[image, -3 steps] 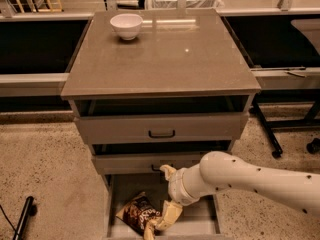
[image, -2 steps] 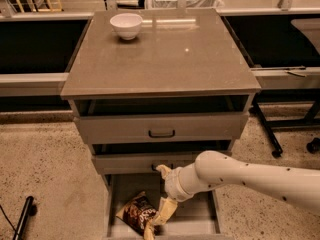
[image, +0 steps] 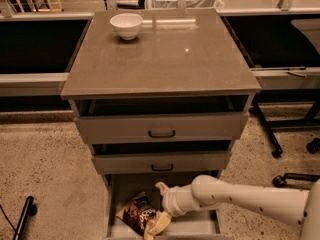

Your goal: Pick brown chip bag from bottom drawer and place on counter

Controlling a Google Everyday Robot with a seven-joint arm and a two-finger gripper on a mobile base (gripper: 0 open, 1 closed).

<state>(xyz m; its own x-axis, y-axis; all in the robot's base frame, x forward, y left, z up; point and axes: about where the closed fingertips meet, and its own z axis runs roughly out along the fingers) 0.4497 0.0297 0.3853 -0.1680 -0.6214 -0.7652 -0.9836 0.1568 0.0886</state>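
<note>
My gripper will grab the end of the brown chip bag [image: 149,220] that is nearest my white arm, inside the open bottom drawer.
The brown chip bag [image: 137,212] lies in the open bottom drawer [image: 200,223], left of its middle. My gripper [image: 157,207] reaches into this drawer from the right on a white arm. It is open, with one tan finger above the bag's right end and the other finger [image: 156,225] at the bag's lower right edge. The bag still rests on the drawer floor. The counter [image: 165,59] above is a glossy grey-brown top.
A white bowl [image: 126,25] stands at the counter's back left. The two upper drawers with black handles [image: 161,133] are slightly pulled out above my arm. A black pole [image: 22,216] lies on the floor at left, and chair wheels [image: 276,153] are at right.
My gripper has moved down into the bottom drawer, at the chip bag. The bag has not moved.
</note>
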